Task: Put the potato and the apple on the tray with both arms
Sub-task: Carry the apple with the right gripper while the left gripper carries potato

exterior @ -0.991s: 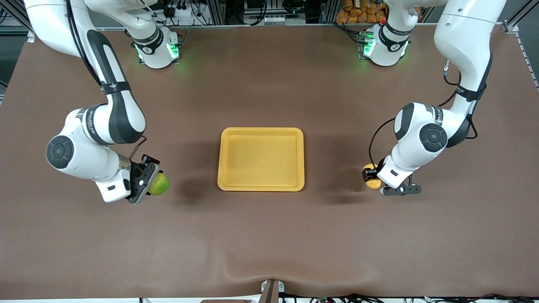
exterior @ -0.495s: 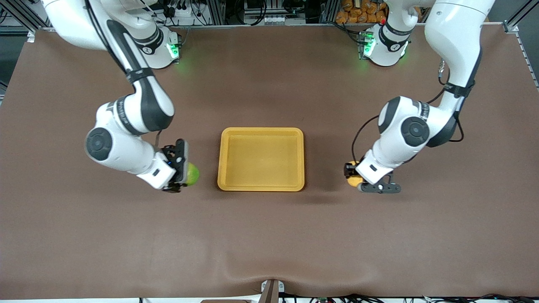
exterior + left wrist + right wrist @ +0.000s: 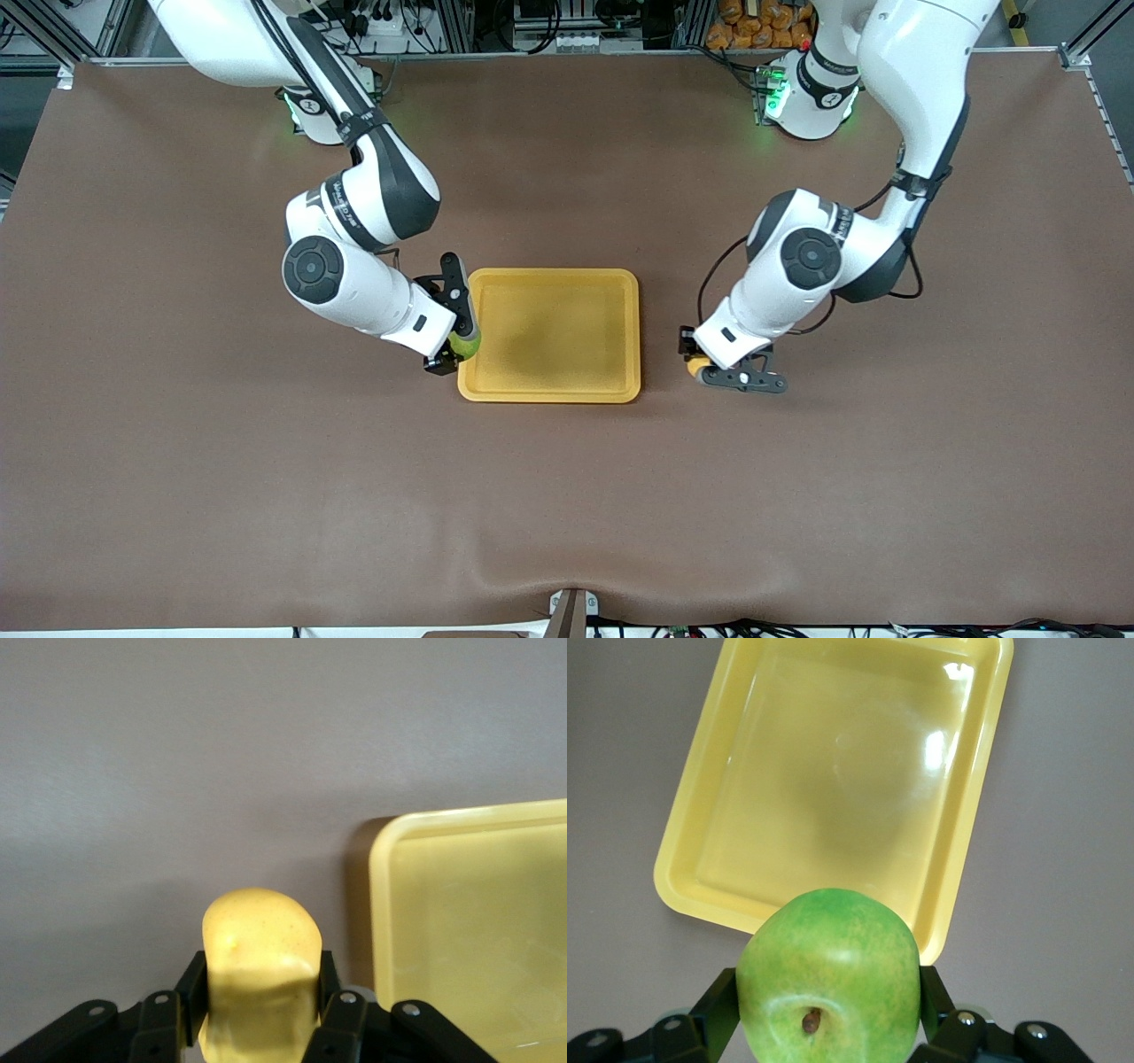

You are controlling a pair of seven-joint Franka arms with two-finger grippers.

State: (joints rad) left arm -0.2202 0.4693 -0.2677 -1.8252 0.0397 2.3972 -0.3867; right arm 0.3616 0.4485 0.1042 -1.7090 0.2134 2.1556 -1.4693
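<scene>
The robot's left gripper needs to release the potato on the tray, just inside the rim (image 3: 611,337) (image 3: 436,948) nearest the left arm.
The yellow-orange tray (image 3: 549,390) lies flat at the table's middle; it also shows in the left wrist view (image 3: 390,877) and the right wrist view (image 3: 833,780). My right gripper (image 3: 462,341) is shut on the green apple (image 3: 467,345), held over the tray's rim at the right arm's end; the apple (image 3: 828,979) fills the right wrist view between the fingers. My left gripper (image 3: 695,363) is shut on the yellow-orange potato (image 3: 698,365), held over the table just beside the tray's rim at the left arm's end; the potato (image 3: 260,966) sits between both fingers.
Brown cloth (image 3: 567,514) covers the table, with a post and bracket at the edge nearest the front camera. Both arm bases (image 3: 797,97) stand at the back, lit green.
Both arms have swung inward toward the tray with their loads. The apple is now over the tray's rim. The potato has come close beside the tray.
</scene>
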